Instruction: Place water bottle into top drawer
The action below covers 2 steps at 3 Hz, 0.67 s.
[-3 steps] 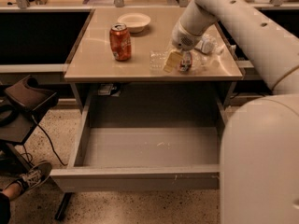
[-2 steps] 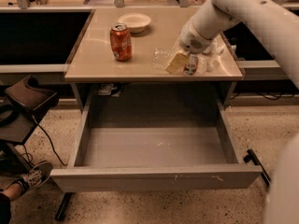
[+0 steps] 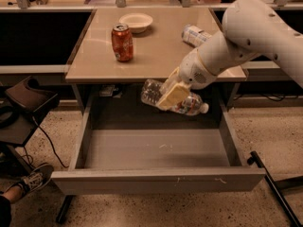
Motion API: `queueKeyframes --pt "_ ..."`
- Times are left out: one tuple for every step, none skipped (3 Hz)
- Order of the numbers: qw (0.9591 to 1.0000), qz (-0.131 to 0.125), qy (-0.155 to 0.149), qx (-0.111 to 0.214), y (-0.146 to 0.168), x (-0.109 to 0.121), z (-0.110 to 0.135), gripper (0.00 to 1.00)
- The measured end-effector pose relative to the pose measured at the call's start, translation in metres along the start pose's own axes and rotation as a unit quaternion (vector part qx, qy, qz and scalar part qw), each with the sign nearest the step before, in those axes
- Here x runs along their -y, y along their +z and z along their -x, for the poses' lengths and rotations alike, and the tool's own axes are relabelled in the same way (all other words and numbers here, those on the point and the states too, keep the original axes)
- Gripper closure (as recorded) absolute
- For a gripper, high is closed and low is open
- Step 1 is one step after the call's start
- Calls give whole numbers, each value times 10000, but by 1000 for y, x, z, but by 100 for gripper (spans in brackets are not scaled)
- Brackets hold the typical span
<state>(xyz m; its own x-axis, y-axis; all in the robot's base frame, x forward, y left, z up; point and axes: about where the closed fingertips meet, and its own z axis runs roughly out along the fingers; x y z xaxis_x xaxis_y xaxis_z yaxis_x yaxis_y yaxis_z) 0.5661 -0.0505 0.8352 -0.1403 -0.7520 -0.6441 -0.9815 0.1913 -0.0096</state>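
Next, my gripper sets the water bottle down and lets go of it on the drawer's grey bottom [image 3: 186, 144], toward the side nearest my arm.
The water bottle [image 3: 154, 93] is clear crinkled plastic with a white cap pointing right. It lies on its side in the air above the back of the open top drawer [image 3: 156, 178], just in front of the table edge. My gripper [image 3: 172, 94] is shut on the water bottle around its middle, with a cream-coloured finger [image 3: 173, 93] across its front. The drawer is pulled fully out and its grey floor is bare.
On the table [image 3: 94, 65] stand an orange-red soda can [image 3: 122, 42], a white bowl [image 3: 136, 21] and a bottle with a white-blue label lying on its side. A person's shoe [image 3: 28, 181] and a dark chair [image 3: 23, 103] are at the left.
My gripper has carried the water bottle forward from over the table top to over the open drawer. The arm has swung toward the front.
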Motion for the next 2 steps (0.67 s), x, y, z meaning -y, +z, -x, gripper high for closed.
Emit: queueKeyframes --pt "9990 421 107 35 35 -38 -19 100" --pt "9986 505 120 -9 42 -45 -23 100"
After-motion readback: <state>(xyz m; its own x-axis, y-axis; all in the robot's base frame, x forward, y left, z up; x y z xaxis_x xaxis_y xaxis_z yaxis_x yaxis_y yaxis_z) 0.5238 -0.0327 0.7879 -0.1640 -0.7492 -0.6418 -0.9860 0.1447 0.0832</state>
